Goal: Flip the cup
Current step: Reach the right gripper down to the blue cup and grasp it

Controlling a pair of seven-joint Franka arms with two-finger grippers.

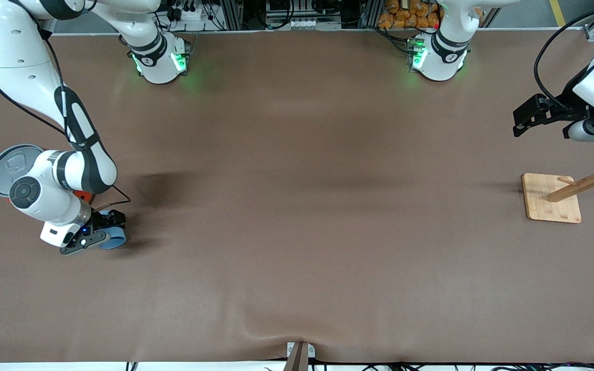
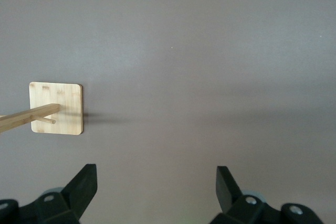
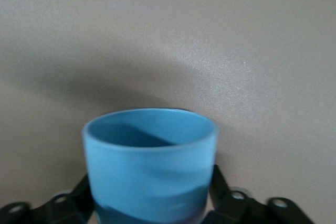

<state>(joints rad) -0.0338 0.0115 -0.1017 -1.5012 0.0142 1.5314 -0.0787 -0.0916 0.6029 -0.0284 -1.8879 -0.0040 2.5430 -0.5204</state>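
Note:
Next, I release the light-blue cup from my right gripper onto the brown mat, setting it free midway (image 1: pixel 276 217) between the orange can and the peg stand. The cup is now held low over the table.
The light-blue cup (image 1: pixel 115 239) sits between the fingers of my right gripper (image 1: pixel 102 230), low over the table near the right arm's end. In the right wrist view the cup (image 3: pixel 152 161) fills the lower middle. Its open mouth shows at the top, and a black finger (image 3: pixel 83 191) presses on each side of it. My right gripper (image 3: pixel 151 184) is shut on the cup. My left gripper (image 1: pixel 523 122) hangs open and empty above the left arm's end of the table and waits. In the left wrist view it (image 2: pixel 156 182) shows only bare mat between its fingers.
An orange can with a grey pull-tab lid (image 1: pixel 9 167) stands beside the right arm's wrist, mostly hidden by the arm. A wooden peg stand on a square base (image 1: pixel 552 198) stands under the left gripper, and it also shows in the left wrist view (image 2: pixel 56 108). Brown mat (image 1: pixel 302 206) covers the table.

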